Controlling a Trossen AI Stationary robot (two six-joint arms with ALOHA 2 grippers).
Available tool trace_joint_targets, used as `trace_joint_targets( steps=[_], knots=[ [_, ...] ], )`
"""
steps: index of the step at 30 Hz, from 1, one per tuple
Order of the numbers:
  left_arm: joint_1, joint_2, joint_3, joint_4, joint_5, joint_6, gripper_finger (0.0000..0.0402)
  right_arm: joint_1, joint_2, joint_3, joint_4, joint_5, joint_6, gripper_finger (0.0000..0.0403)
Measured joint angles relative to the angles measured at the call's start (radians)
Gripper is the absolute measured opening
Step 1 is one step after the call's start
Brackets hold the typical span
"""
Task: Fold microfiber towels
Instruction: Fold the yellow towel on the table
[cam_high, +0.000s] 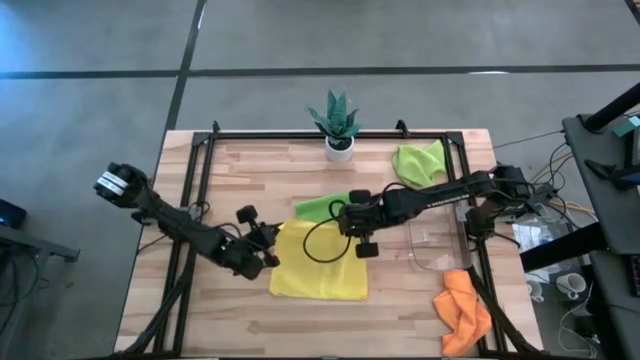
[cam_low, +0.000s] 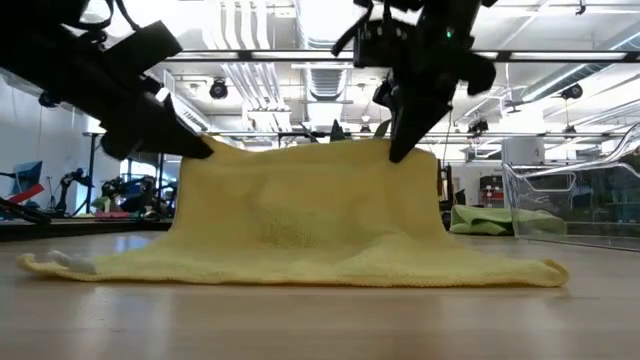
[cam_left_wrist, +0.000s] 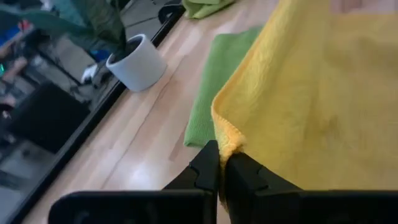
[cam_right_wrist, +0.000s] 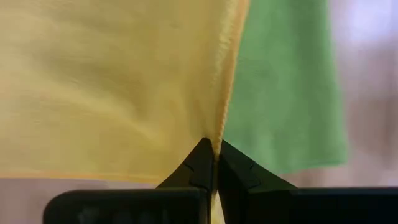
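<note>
The robot's right gripper needs to release the yellow towel's raised corner on its near corner (cam_high: 361, 295) toward the orange towel.
A yellow microfiber towel (cam_high: 320, 265) sits mid-table, its far edge raised and its near part (cam_low: 300, 268) lying on the table. My left gripper (cam_left_wrist: 221, 155) is shut on its far left corner, and my right gripper (cam_right_wrist: 213, 146) is shut on its far right corner. A lime green towel (cam_high: 322, 206) lies flat just beyond it. Another lime green towel (cam_high: 420, 162) lies crumpled at the far right. An orange towel (cam_high: 465, 310) lies bunched at the near right corner. My left gripper pinches the yellow towel's far left corner (cam_left_wrist: 227, 138) between its two fingers, coming from the table's left and slanting down. That corner is lifted clear. My right gripper pinches the towel's far right corner at its edge (cam_right_wrist: 220, 127) between its two fingers, pointing steeply down from above. The towel hangs below it, and the top edge (cam_low: 300, 148) runs nearly straight between the two grippers.
A small potted plant (cam_high: 338, 128) stands at the far edge, in the middle. A clear plastic tray (cam_high: 440, 248) sits right of the yellow towel. A black frame (cam_high: 200, 170) runs along the table's left, far and right sides.
</note>
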Motion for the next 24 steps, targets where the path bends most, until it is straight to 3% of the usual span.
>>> trace_joint_targets(
  steps=[6,9,13,24],
  knots=[
    [-0.028,-0.027,0.019,0.015,0.021,0.179,0.0000,0.068,0.000,0.004,-0.040,-0.043,0.171,0.0009],
    [-0.043,-0.063,0.039,0.020,0.081,0.251,0.0000,0.102,0.001,0.023,-0.088,-0.042,0.263,0.0009],
    [-0.065,-0.085,0.026,0.014,0.203,0.266,0.0000,0.144,0.001,0.030,-0.078,-0.041,0.332,0.0009],
    [-0.128,-0.073,0.000,0.000,0.211,0.285,0.0000,0.204,0.194,0.107,-0.034,-0.109,0.434,0.0009]
  ],
)
